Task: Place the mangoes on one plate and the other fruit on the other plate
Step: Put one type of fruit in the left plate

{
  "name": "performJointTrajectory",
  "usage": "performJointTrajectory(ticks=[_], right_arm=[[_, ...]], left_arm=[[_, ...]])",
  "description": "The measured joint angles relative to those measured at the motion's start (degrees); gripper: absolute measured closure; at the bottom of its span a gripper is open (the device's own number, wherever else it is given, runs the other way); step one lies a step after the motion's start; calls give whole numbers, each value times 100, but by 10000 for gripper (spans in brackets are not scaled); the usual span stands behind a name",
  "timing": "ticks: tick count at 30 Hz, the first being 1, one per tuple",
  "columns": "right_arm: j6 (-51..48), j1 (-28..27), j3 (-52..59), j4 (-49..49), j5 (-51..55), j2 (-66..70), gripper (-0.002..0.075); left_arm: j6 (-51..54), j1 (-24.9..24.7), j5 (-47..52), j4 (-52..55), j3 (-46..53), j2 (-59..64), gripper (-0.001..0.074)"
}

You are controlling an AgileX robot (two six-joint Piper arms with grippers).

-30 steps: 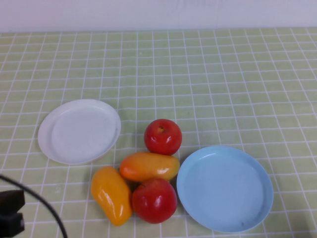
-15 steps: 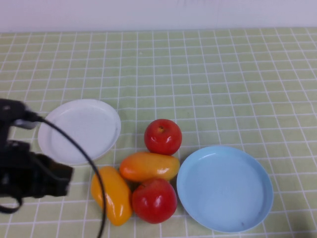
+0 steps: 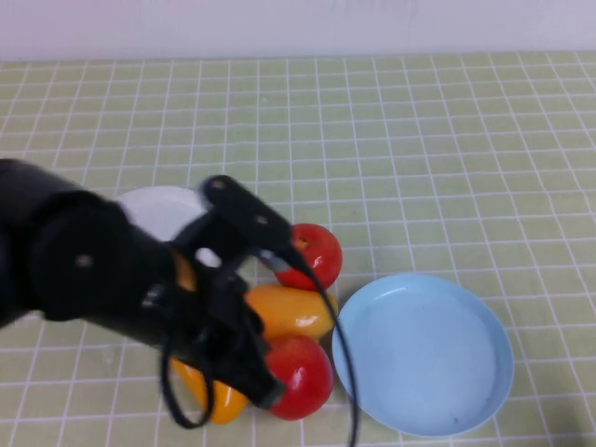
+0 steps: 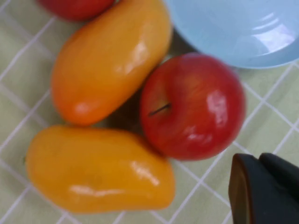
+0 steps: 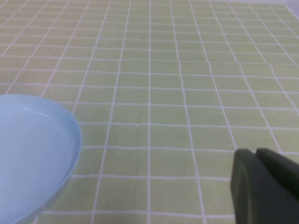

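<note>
The robot's left gripper needs to close around the middle of the near red fruit (image 3: 297, 376) (image 4: 196, 114) beside the light blue plate, with one finger next to the fruit's stem.
Two orange-yellow mangoes (image 3: 289, 310) (image 3: 223, 402) and two red fruits (image 3: 315, 253) (image 3: 303, 372) lie clustered between the white plate (image 3: 154, 207) and the light blue plate (image 3: 424, 354). My left arm reaches over the cluster and hides part of the white plate and of the near mango. Its left gripper (image 3: 265, 396) is shut and empty, just beside the near red fruit. The left wrist view shows that fruit (image 4: 194, 105), both mangoes (image 4: 110, 60) (image 4: 98, 170) and the left gripper (image 4: 257, 161) close by. The right gripper (image 5: 254, 154) is shut over bare cloth beside the blue plate (image 5: 32, 154).
A green checked cloth (image 3: 419, 140) covers the table up to a white wall (image 3: 298, 23) at the back. A black cable (image 3: 345, 372) from the left arm loops across the fruit and the blue plate's rim.
My left arm has swung in from the near left edge across the white plate to the fruit cluster. The fruits and plates have not moved.
</note>
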Motion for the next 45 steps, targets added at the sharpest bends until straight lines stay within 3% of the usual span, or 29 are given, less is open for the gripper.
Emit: performJointTrajectory(ticks=[6, 10, 12, 14, 19, 22, 30, 45], right_arm=[[0, 0, 0, 0, 0, 0, 742], [0, 0, 0, 0, 0, 0, 742], [0, 0, 0, 0, 0, 0, 741], [0, 0, 0, 0, 0, 0, 742], [0, 0, 0, 0, 0, 0, 742], [0, 0, 0, 0, 0, 0, 742], [0, 0, 0, 0, 0, 0, 741], [0, 0, 0, 0, 0, 0, 741]], left_arm=[[-278, -890, 325, 770, -556, 749, 734], [-395, -1108, 388, 940, -710, 1049, 729], [-420, -1132, 388, 941, -737, 1087, 688], [-432, -1135, 378, 977, -748, 1095, 601], [-454, -1135, 250, 1017, -748, 1095, 189], [-469, -1135, 87, 1032, -748, 1124, 85], [-691, -1271, 59, 1670, -779, 1384, 67], [-851, -1402, 8, 1736, -779, 1732, 67]])
